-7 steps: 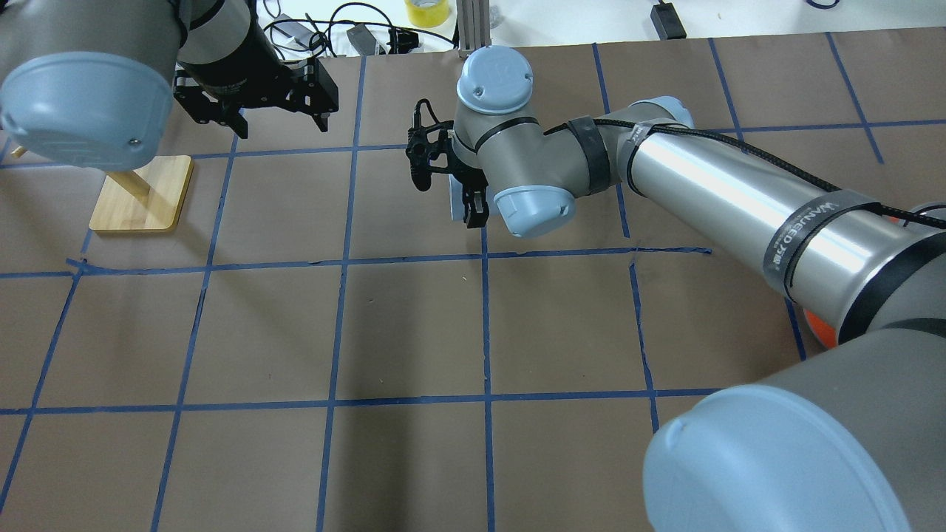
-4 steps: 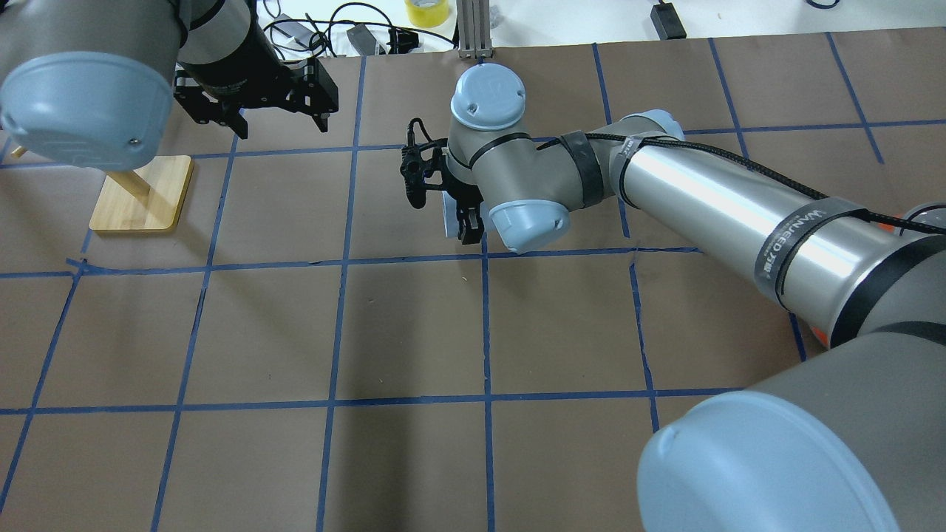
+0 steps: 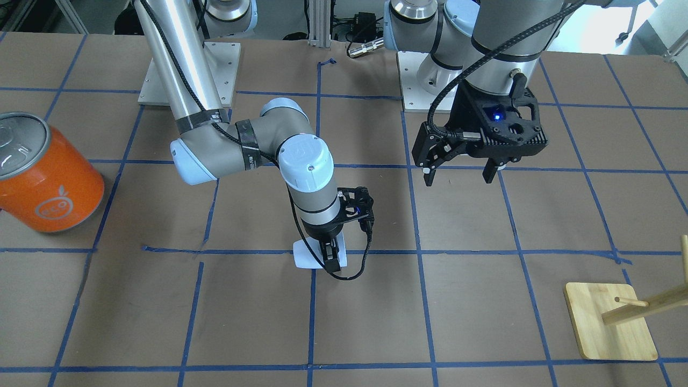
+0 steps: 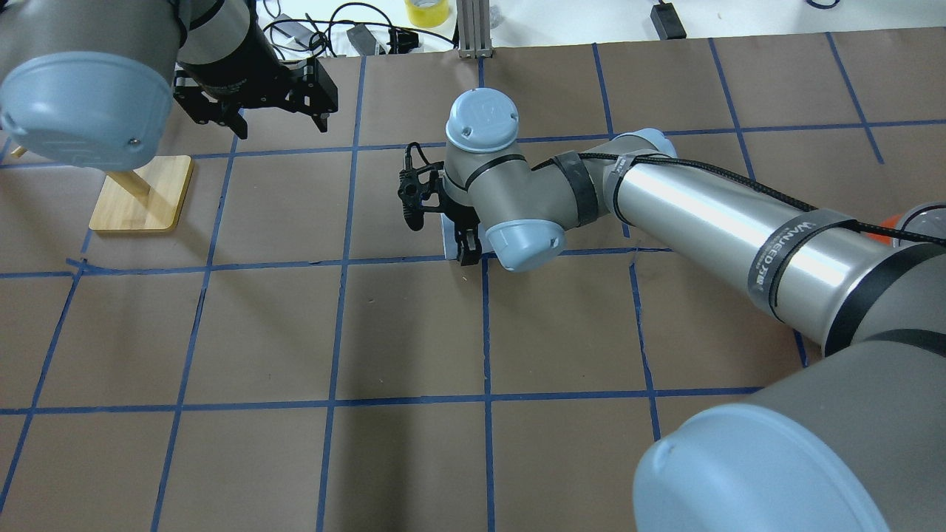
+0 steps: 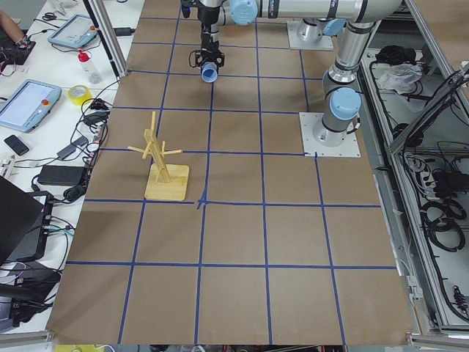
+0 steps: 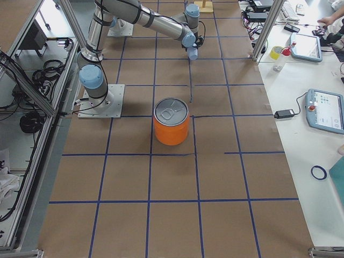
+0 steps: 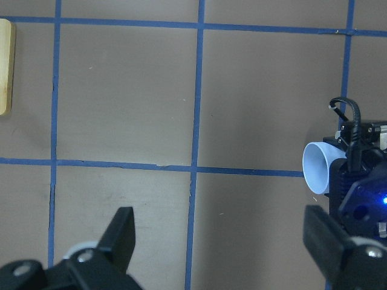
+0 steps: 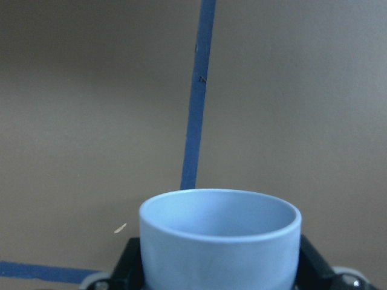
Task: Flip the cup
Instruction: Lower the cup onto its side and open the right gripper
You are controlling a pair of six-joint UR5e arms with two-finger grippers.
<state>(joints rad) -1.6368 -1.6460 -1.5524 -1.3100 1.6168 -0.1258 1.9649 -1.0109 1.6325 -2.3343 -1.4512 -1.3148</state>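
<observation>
Next, my left gripper will go to the cup's rim at the open end [image 3: 343, 241] [image 7: 328, 171] and close there, with one finger inside the cup.
The cup [image 3: 304, 258] is small and pale blue-white. My right gripper [image 3: 330, 259] is shut on it and holds it low over the brown table near a blue tape crossing. The cup lies on its side with its mouth toward my left side. The mouth shows in the left wrist view [image 7: 317, 174] and the bluish inside in the right wrist view [image 8: 221, 238]. In the overhead view the cup [image 4: 448, 238] is mostly hidden under the right gripper [image 4: 465, 250]. My left gripper [image 3: 457, 176] is open and empty, hovering apart from the cup; it also shows in the overhead view [image 4: 282, 124].
A large orange can [image 3: 49, 174] with a silver lid stands on my right side of the table. A wooden peg stand [image 3: 610, 321] stands on my left side, and shows in the overhead view [image 4: 142, 195]. Blue tape lines grid the table. Cables and tape lie beyond the far edge.
My right arm has drawn back toward me with the cup still in its gripper. The left arm has not moved.
</observation>
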